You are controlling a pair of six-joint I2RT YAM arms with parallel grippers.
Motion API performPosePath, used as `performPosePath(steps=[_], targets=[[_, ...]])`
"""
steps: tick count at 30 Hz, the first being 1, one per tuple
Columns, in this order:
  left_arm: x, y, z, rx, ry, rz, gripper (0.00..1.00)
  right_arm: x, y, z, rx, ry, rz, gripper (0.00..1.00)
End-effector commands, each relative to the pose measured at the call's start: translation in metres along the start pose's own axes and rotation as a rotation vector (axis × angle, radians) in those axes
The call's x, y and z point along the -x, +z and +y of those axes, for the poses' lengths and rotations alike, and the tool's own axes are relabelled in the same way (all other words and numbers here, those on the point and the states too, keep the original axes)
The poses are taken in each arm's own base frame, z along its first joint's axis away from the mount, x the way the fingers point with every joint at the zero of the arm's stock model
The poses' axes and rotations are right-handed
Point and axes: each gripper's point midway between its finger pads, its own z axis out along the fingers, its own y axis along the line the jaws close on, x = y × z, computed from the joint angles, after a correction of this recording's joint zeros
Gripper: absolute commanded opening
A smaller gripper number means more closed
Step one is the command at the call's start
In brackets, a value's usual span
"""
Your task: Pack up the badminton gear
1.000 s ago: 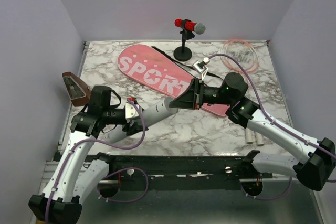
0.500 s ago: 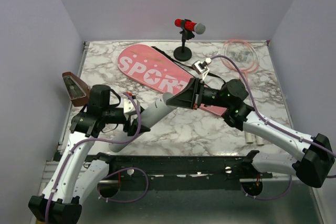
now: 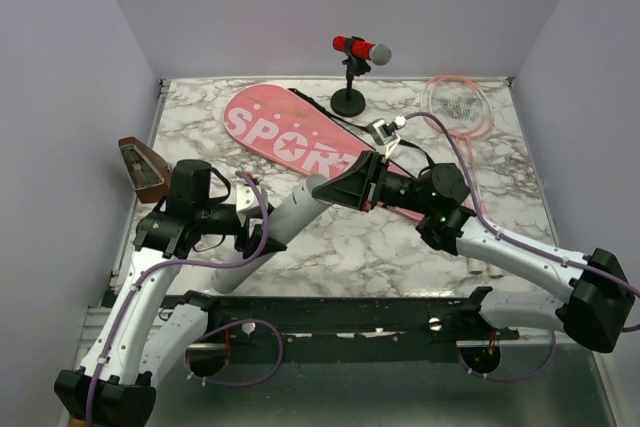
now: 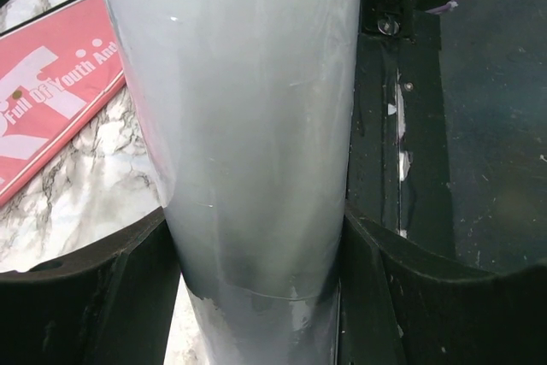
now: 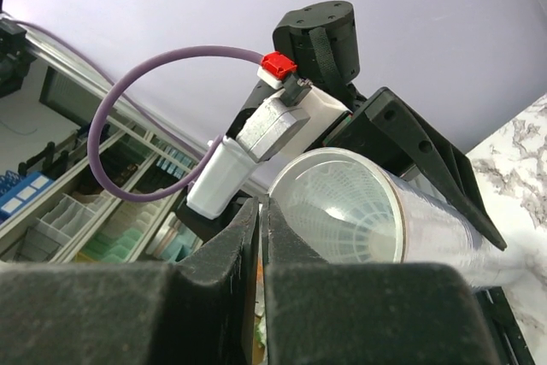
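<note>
Next, I release the long white tube with my left gripper on the table (image 3: pixel 211 193) between the brown box and pink bag.
My left gripper (image 3: pixel 262 232) is shut on the long white tube (image 3: pixel 285 215) and holds it slanted above the table's near left; in the left wrist view the tube (image 4: pixel 248 108) fills the gap between the fingers (image 4: pixel 85 297). My right gripper (image 3: pixel 325 188) is shut with nothing seen in it, its tips beside the tube's far end. The right wrist view shows that end (image 5: pixel 342 207) with white mesh showing through it, next to the shut tips (image 5: pixel 263 211). The pink "SPORT" bag (image 3: pixel 290 137) lies flat behind. The pink racket heads (image 3: pixel 458 105) lie at the far right, their white handles (image 3: pixel 482 265) near the front.
A red microphone on a black stand (image 3: pixel 355 52) stands at the back centre. A brown wedge-shaped box (image 3: pixel 140 167) sits on the left edge. The bag's black strap (image 3: pixel 410 152) runs under my right arm. The bag also shows in the left wrist view (image 4: pixel 51 117).
The left arm has turned the tube to a steeper slant, its near end dropping to the front edge. The right gripper has followed leftward, staying shut at the tube's far end.
</note>
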Motion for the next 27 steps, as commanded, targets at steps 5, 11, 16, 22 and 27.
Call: performPosePath(steps=[5,11,16,22,27], targets=[[0.044,-0.007,-0.002,-0.023,0.225,-0.080,0.37,-0.011,-0.002,-0.009,-0.148,-0.031,0.091,0.22],[0.039,-0.006,-0.004,-0.026,0.229,-0.078,0.37,0.010,-0.006,0.007,-0.164,-0.112,0.052,0.27],[0.037,-0.007,-0.005,-0.026,0.238,-0.070,0.37,0.026,-0.003,0.013,-0.189,-0.163,0.016,0.27],[0.033,-0.007,-0.007,-0.026,0.244,-0.065,0.37,0.037,-0.005,0.004,-0.227,-0.171,-0.056,0.26],[0.034,-0.007,-0.007,-0.025,0.248,-0.066,0.37,0.029,-0.002,-0.010,-0.226,-0.121,-0.040,0.26]])
